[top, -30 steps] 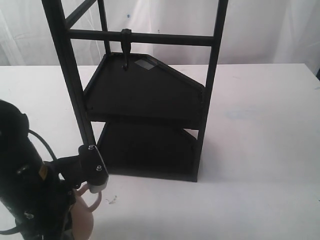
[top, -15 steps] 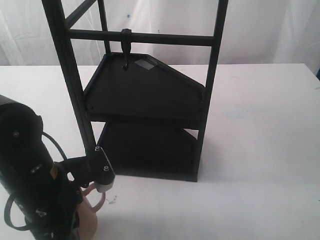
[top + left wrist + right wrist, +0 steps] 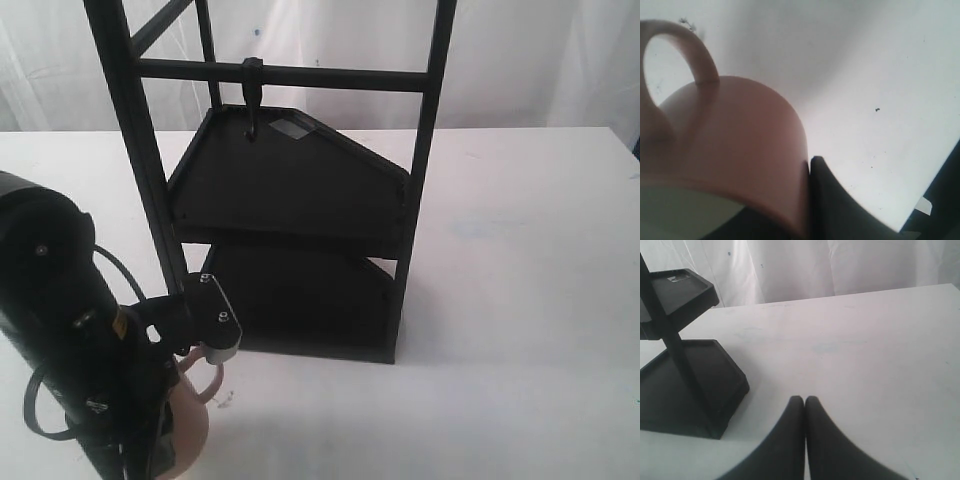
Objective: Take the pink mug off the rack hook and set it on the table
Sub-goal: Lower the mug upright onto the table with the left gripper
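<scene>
Next, I let go of the pink mug with my left gripper on the white table (image 3: 178, 458) (image 3: 715, 125), in front of the rack post beside my arm.
The pink mug (image 3: 188, 432) is at the near left of the white table (image 3: 520, 250), in front of the rack's left post, its loop handle (image 3: 212, 386) pointing toward the rack (image 3: 290, 190). My left gripper (image 3: 804, 202) is shut on the mug's (image 3: 740, 145) wall near the rim, one black finger (image 3: 832, 200) outside it. The arm hides the mug's base, so I cannot tell whether it touches the table. The rack hook (image 3: 251, 112) hangs bare from the crossbar (image 3: 330, 76). My right gripper (image 3: 805, 400) is shut on nothing, low over the table, out of the exterior view.
The rack's two black shelves fill the middle of the table, the lower shelf's corner (image 3: 690, 375) near my right gripper. A white curtain (image 3: 540, 60) hangs behind the table. My left arm's black body (image 3: 70, 340) and cable cover the near left corner.
My left arm has moved right and toward the rack's left post, carrying the pink mug with it. The hook and rack have not moved.
</scene>
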### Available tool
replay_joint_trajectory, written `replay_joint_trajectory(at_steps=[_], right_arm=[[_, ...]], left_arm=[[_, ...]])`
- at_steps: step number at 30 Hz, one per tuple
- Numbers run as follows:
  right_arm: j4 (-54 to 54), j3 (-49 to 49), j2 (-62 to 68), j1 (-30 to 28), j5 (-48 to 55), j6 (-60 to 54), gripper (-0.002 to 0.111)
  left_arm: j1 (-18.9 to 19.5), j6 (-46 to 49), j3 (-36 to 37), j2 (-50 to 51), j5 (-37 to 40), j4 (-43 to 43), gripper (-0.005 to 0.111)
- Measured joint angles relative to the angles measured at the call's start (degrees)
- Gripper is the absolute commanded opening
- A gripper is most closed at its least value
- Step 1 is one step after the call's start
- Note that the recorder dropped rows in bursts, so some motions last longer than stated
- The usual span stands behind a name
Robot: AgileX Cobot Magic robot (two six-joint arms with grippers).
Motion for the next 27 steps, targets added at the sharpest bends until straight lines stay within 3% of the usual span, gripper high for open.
replay_joint_trajectory(at_steps=[27], right_arm=[[0.0,0.0,0.0,0.0,0.0,0.0,0.000]], left_arm=[[0.0,0.0,0.0,3.6,-2.1,1.1,0.000]])
